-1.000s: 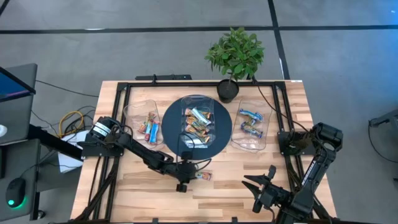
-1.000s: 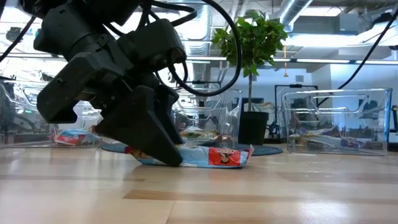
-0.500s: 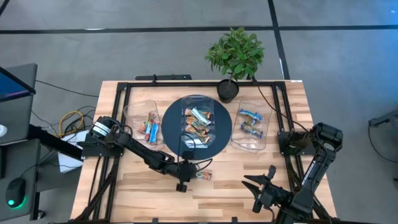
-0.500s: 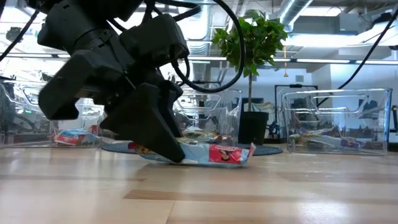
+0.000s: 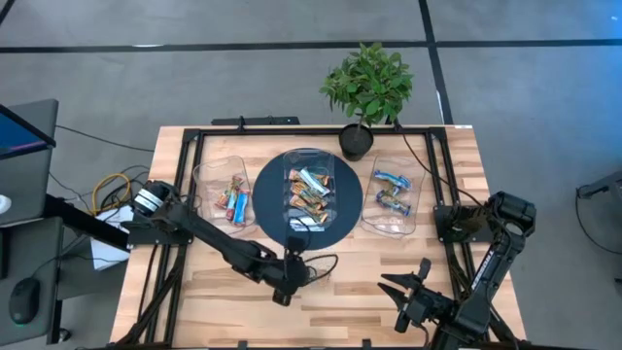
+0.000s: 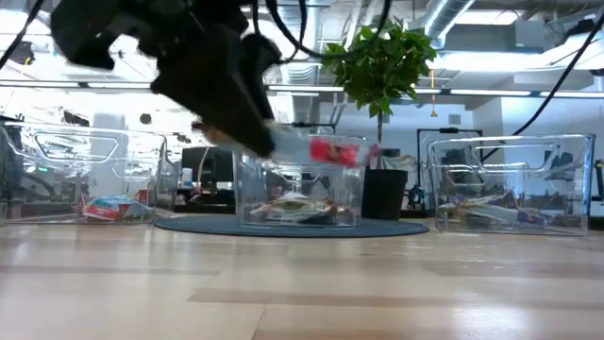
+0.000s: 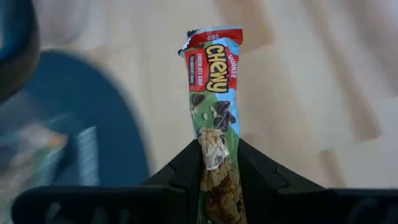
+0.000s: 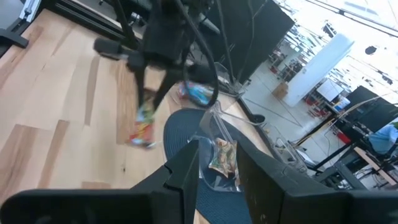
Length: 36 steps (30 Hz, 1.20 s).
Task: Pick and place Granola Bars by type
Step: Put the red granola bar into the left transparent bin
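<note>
Next, my left gripper lets go of the granola bar on the bars in the clear tub (image 5: 225, 195) nearest the base of my left gripper.
My left gripper (image 5: 293, 276) hangs over the near middle of the table, shut on a granola bar (image 7: 213, 68) in a blue wrapper with a red label. In the low view the bar (image 6: 326, 151) is in the air in front of the middle tub. More bars lie in three clear tubs: the left one (image 5: 229, 197), the middle one (image 5: 309, 190) on a dark round mat, and the right one (image 5: 392, 198). My right gripper (image 5: 400, 290) waits, open, near the table's near right corner. My left gripper pinches the bar between its two fingers near the bar's middle (image 7: 215, 148). The fingers (image 6: 247, 132) slant down from the table's left and lie along the bar. The bar is lifted clear of the table and sticks out almost level past the fingertips, its red-labelled end (image 6: 330, 151) free.
A potted plant (image 5: 364, 92) stands at the far edge behind the middle tub. A black frame (image 5: 185, 146) runs around the table top. Bare wood (image 5: 369, 267) lies along the near side between the two grippers. Cables (image 5: 112, 190) hang off the left edge.
My left gripper has risen from the table with the bar held in it. The bar lay flat on the wood a second ago, began to lift half a second ago, and now hangs clear at about the height of the tubs' rims.
</note>
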### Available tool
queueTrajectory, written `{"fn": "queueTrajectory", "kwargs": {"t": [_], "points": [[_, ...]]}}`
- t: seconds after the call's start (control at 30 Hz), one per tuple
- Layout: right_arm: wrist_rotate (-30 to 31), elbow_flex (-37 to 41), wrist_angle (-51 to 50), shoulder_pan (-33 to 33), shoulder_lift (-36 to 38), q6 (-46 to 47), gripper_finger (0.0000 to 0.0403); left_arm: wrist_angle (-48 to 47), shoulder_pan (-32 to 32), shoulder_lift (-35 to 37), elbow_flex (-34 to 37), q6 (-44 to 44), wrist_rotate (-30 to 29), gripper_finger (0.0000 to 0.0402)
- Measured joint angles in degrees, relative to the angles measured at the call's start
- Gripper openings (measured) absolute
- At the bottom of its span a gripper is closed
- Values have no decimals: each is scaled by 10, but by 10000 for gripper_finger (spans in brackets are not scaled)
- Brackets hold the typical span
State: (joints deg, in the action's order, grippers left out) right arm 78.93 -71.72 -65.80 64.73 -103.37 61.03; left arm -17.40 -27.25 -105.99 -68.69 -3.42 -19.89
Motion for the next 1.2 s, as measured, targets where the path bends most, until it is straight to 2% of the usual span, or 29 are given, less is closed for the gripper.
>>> {"fn": "queueTrajectory", "kwargs": {"t": [0.13, 0.33, 0.47, 0.6, 0.63, 0.77, 0.87, 1.2], "points": [[-6, 0, 0, 0, 0, 0, 102, -120, -17, 11, -54, -33, -81, 73], [-10, 0, 0, 0, 0, 0, 102, -330, -40, 14, -127, -128, -164, 73], [-10, 0, 0, 0, 0, 0, 102, -522, -54, 14, -156, -266, -244, 73], [-10, 0, 1, 0, 0, 0, 102, -727, -59, 14, -158, -479, -292, 73], [-10, 0, 1, 0, 0, 0, 102, -737, -59, 17, -151, -522, -301, 73], [-10, 0, 2, -2, 0, 0, 102, -709, -58, 60, -104, -512, -294, 73], [-13, 0, 3, -4, 0, 0, 102, -725, -53, 83, -67, -584, -300, 73], [-24, 0, 2, -12, 0, 0, 102, -728, -32, 223, 100, -707, -284, 73]]}}
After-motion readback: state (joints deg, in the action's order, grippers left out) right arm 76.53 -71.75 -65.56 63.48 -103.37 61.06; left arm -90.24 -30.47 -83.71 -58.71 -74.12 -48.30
